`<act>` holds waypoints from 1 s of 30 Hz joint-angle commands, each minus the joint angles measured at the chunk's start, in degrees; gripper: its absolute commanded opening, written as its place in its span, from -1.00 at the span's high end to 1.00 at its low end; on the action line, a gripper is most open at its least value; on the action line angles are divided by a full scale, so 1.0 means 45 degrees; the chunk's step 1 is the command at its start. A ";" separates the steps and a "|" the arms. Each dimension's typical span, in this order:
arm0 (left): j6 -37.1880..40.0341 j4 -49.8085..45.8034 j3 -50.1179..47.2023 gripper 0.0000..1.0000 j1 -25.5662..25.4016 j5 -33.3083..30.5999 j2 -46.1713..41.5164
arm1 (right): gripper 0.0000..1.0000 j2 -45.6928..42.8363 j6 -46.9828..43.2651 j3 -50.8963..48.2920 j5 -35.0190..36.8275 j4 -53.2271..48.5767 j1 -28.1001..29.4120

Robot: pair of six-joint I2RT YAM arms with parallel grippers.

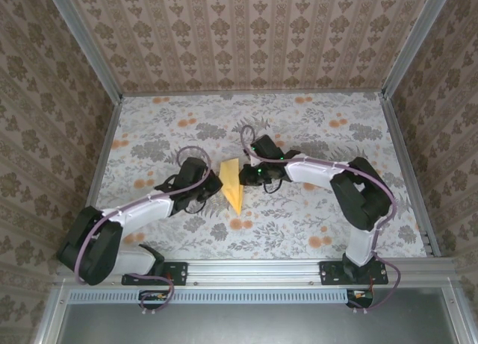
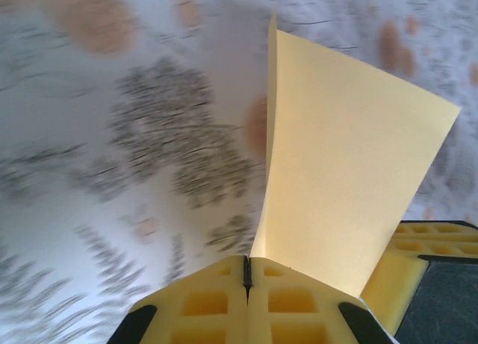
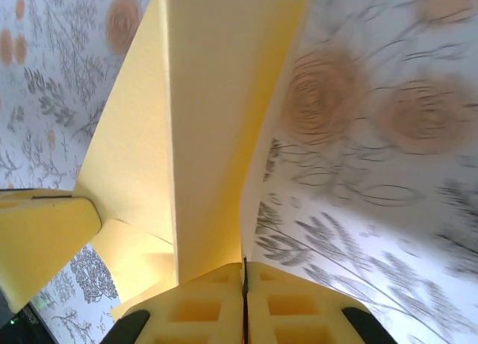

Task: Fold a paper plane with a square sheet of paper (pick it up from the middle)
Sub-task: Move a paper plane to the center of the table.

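The paper plane's wing edge is pinched, so my right gripper should regrip the middle fold (image 3: 176, 236) before carrying it.
The square sheet of paper (image 1: 234, 186) is plain yellow and folded into a narrow pointed paper plane shape. It is held between both arms at mid-table, its tip pointing toward the near edge. My left gripper (image 1: 216, 184) pinches it from the left. In the left wrist view the left gripper (image 2: 248, 263) is shut, and the paper (image 2: 343, 172) rises from the seam of its jaws. My right gripper (image 1: 248, 174) grips it from the right. In the right wrist view the right gripper (image 3: 244, 266) is shut on a fold of the paper (image 3: 209, 135). The left gripper's fingers (image 3: 45, 239) show at the left there.
The table (image 1: 321, 127) wears a grey floral cloth with orange flower blotches. Patterned walls close in the back and both sides. A metal rail (image 1: 261, 269) with the arm bases runs along the near edge.
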 commanded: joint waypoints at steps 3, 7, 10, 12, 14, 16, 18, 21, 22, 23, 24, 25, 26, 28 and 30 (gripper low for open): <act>0.0774 0.2102 0.0981 1.00 0.0045 0.1590 0.1770 | 0.80 -0.1155 -0.0059 -0.1106 0.0881 -0.0239 -0.0635; 0.0726 0.2593 0.1571 1.00 0.0012 0.1994 0.3097 | 0.77 -0.1466 -0.0051 -0.1611 0.1242 -0.0305 -0.0950; 0.0701 0.2838 0.1931 1.00 -0.0084 0.2245 0.3950 | 0.73 -0.1317 0.0012 -0.1748 0.1300 -0.0380 -0.1015; 0.0658 0.2896 0.2080 1.00 -0.0170 0.2306 0.4399 | 0.62 -0.1106 0.0056 -0.1686 0.1325 -0.0541 -0.1015; 0.0601 0.3000 0.2097 1.00 -0.0210 0.2288 0.4685 | 0.53 -0.1053 0.0123 -0.1655 0.1521 -0.0726 -0.1015; 0.0541 0.3011 0.2062 1.00 -0.0210 0.2246 0.4811 | 0.45 -0.1279 0.0181 -0.1697 0.1680 -0.0816 -0.1015; 0.0492 0.3066 0.1963 1.00 -0.0210 0.2171 0.4806 | 0.38 -0.1759 0.0212 -0.1824 0.1861 -0.0822 -0.1005; 0.0501 0.3107 0.1883 1.00 -0.0210 0.2190 0.4737 | 0.33 -0.2340 0.0167 -0.1777 0.2216 -0.1221 -0.0819; 0.0501 0.3151 0.1864 1.00 -0.0220 0.2209 0.4707 | 0.32 -0.2482 0.0158 -0.1739 0.2355 -0.1384 -0.0700; 0.0501 0.3166 0.1854 1.00 -0.0227 0.2210 0.4688 | 0.32 -0.2580 0.0134 -0.1680 0.2487 -0.1517 -0.0516; 0.0501 0.3168 0.1863 1.00 -0.0249 0.2200 0.4663 | 0.31 -0.2633 0.0134 -0.1637 0.2581 -0.1667 -0.0335; 0.0511 0.3165 0.1846 1.00 -0.0249 0.2202 0.4641 | 0.31 -0.2639 0.0180 -0.1577 0.2724 -0.1855 -0.0183; 0.0511 0.3158 0.1843 1.00 -0.0249 0.2190 0.4638 | 0.31 -0.2629 0.0238 -0.1523 0.2952 -0.2035 0.0004; 0.0490 0.3143 0.1845 1.00 -0.0268 0.2170 0.4638 | 0.32 -0.2562 0.0437 -0.1471 0.3251 -0.2315 0.0303; 0.0481 0.3149 0.1843 1.00 -0.0269 0.2190 0.4638 | 0.33 -0.2332 0.0810 -0.1424 0.3322 -0.2627 0.0491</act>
